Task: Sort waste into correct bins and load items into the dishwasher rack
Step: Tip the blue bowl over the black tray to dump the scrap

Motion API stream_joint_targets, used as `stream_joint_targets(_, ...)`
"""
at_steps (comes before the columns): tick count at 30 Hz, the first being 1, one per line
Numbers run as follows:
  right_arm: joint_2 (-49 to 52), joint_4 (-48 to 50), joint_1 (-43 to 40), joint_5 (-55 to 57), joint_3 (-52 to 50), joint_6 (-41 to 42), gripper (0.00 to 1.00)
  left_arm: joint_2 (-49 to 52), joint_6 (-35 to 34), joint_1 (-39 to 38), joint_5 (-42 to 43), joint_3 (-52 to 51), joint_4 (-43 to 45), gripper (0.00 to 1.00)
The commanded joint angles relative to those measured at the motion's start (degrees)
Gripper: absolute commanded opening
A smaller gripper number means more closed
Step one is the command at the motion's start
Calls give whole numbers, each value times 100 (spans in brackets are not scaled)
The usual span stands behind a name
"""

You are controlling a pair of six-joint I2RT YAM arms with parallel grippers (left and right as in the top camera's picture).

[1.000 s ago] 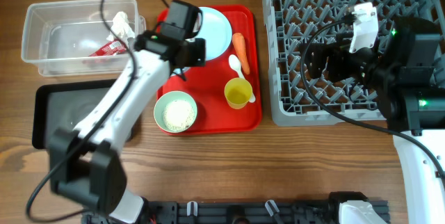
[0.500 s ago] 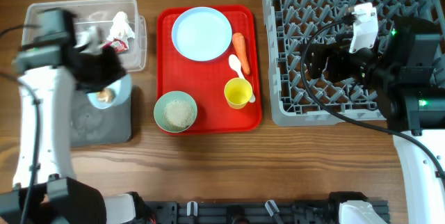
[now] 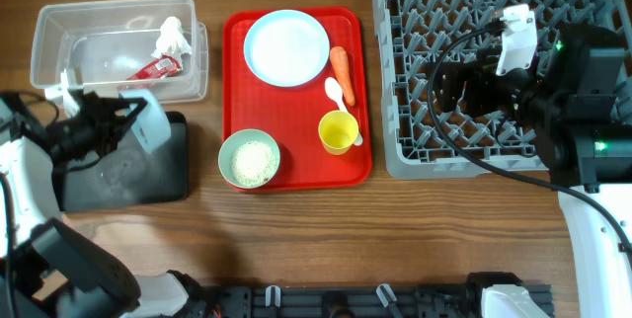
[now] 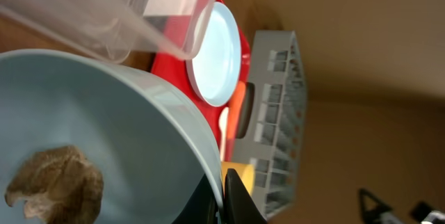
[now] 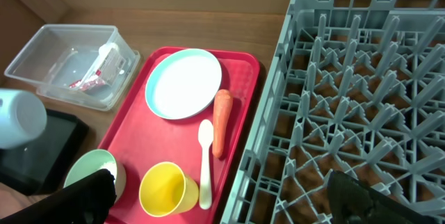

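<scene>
My left gripper needs to set the pale-blue bowl, still tilted over the black tray, free on the red serving tray (image 3: 253, 106), in the spot between the plate and the mint-green bowl.
My left gripper (image 3: 126, 122) is shut on the rim of the pale-blue bowl (image 3: 151, 126), held tilted over the black tray (image 3: 128, 170). In the left wrist view the gripper (image 4: 226, 195) pinches the bowl (image 4: 125, 133), with the brown food scrap (image 4: 52, 186) inside. The clear tub (image 3: 109, 46) holds the red wrapper (image 3: 158, 66) and the tissue (image 3: 173, 34). The red serving tray (image 3: 296, 165) carries the plate (image 3: 286, 48), carrot (image 3: 341, 61), spoon (image 3: 336, 89), yellow cup (image 3: 338, 132) and the mint-green bowl (image 3: 250, 160) of rice. My right gripper (image 5: 221, 182) is open and empty over the rack (image 3: 474, 61).
The rack (image 5: 361, 99) fills the right side and shows no dishes. The right wrist view shows the plate (image 5: 184, 83), carrot (image 5: 221, 120), spoon (image 5: 205, 161), yellow cup (image 5: 163, 189) and mint-green bowl (image 5: 90, 172). Bare wood lies in front of the trays.
My left arm has swung left from the red tray, carrying the pale-blue bowl with the scrap to the black tray, and tilted it. The right arm has not moved.
</scene>
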Motion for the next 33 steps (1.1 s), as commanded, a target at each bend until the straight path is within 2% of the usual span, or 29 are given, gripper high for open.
stream_joint_targets(1, 39, -9, -13, -155, 146, 133, 100, 181, 284, 424, 1014, -273, -4, 4)
stream_joint_targets(14, 39, -96, -13, -153, 146, 125, 100, 229, 267, 1790, 1281, -358, 70, 4)
stream_joint_targets(21, 39, -72, -15, -153, 146, 125, 100, 229, 254, 1937, 1327, -358, 24, 4)
stream_joint_targets(23, 39, -83, -13, -153, 146, 125, 100, 232, 216, 1961, 1694, -358, 39, 4)
stream_joint_targets(26, 39, -94, -15, -153, 146, 125, 100, 234, 9, 2057, 2712, -358, 76, 4)
stream_joint_targets(28, 39, -92, -15, -153, 146, 125, 100, 234, -586, 2133, 2702, -356, 304, 4)
stream_joint_targets(33, 39, -68, -15, -151, 146, 122, 100, 234, -649, 2201, 2264, -356, 645, 4)
